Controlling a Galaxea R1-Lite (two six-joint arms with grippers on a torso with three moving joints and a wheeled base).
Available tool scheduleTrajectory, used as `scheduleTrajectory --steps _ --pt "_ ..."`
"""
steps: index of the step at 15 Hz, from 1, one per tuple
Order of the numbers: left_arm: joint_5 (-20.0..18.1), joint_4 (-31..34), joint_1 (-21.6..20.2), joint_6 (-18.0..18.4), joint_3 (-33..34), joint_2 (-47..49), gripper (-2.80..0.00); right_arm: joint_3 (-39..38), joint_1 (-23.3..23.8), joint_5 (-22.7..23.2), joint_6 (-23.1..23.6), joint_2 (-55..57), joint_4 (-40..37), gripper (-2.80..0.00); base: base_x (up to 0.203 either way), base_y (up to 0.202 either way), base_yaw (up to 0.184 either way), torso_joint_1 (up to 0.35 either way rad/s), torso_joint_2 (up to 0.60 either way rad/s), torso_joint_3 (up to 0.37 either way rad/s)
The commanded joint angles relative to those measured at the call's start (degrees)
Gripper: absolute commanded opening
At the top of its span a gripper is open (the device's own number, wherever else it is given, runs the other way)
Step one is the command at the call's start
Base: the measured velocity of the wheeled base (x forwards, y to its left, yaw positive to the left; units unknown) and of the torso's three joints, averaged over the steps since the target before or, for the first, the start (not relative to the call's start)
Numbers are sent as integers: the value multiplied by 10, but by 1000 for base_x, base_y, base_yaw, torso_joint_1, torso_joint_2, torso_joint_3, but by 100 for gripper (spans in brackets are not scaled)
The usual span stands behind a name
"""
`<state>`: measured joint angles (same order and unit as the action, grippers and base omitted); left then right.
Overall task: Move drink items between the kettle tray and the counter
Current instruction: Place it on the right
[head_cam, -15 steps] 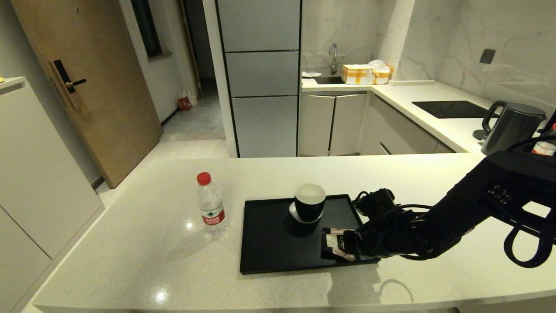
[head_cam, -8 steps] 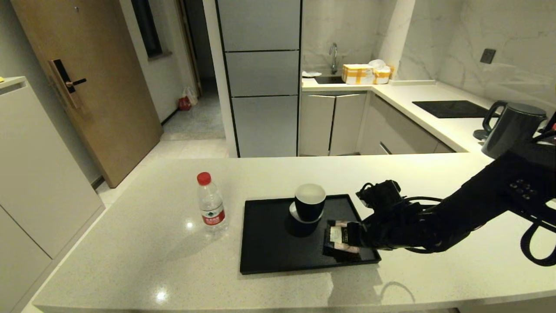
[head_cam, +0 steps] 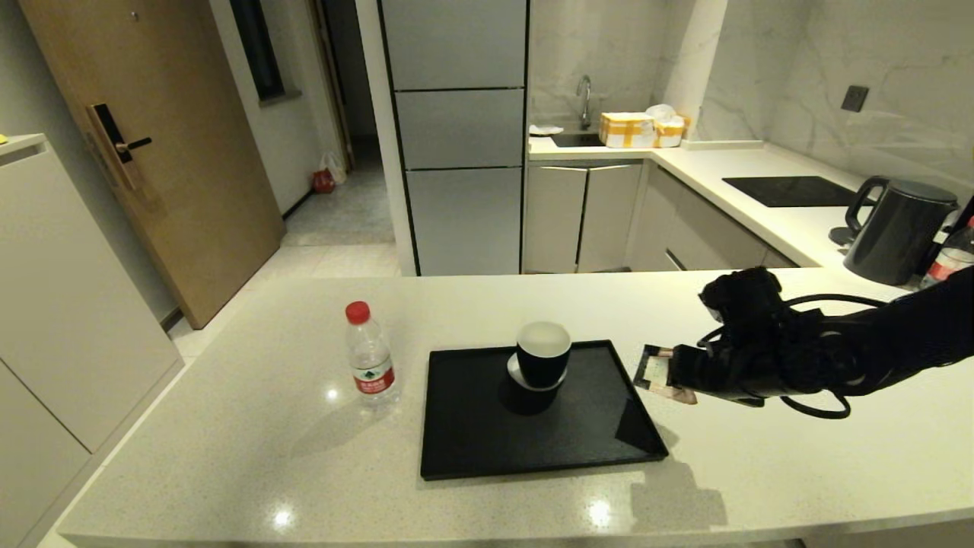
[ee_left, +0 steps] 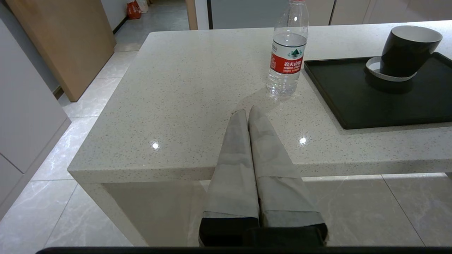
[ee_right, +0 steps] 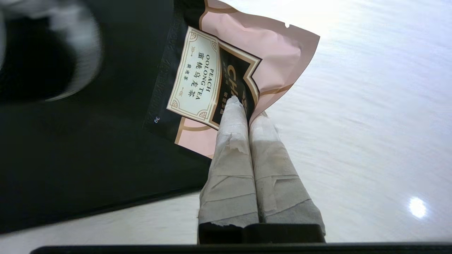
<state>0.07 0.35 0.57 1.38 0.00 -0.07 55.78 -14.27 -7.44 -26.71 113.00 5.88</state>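
Observation:
My right gripper will put the tea sachet down on the bare counter (head_cam: 722,408) (ee_right: 320,80) between the black kettle tray and the kettle.
My right gripper (head_cam: 673,374) (ee_right: 243,107) is shut on the pink-and-black tea sachet (head_cam: 654,371) (ee_right: 226,81), holding it in the air just past the right edge of the black kettle tray (head_cam: 472,441) (ee_right: 70,169), over the cream counter (head_cam: 761,472). The water bottle (head_cam: 369,356) (ee_left: 286,56) with red cap stands upright on the counter left of the tray. My left gripper (ee_left: 248,112) is shut and empty, parked off the counter's near left edge, pointing at the bottle.
A black cup (head_cam: 542,354) (ee_left: 406,46) with white inside sits on a saucer at the tray's back. A dark grey kettle (head_cam: 898,224), a second bottle (head_cam: 951,259) and a black hob panel (head_cam: 787,190) are on the right worktop.
My right gripper has lifted the tea sachet off the tray's near right corner and carried it right and back, past the tray's edge. The bottle, cup and left arm have not moved.

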Motion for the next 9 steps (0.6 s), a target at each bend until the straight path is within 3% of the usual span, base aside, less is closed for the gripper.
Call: scheduleTrajectory --steps 1,6,9 --pt "0 -1 0 0 0 1 -280 -34 51 -3 -2 -24 -11 -280 0 0 0 0 0 0" --pt "0 0 0 0 0 1 -280 -90 137 0 43 -23 7 -280 0 0 0 0 0 0" --pt "0 0 0 0 0 1 -280 -87 144 4 57 -14 18 -280 0 0 0 0 0 0"
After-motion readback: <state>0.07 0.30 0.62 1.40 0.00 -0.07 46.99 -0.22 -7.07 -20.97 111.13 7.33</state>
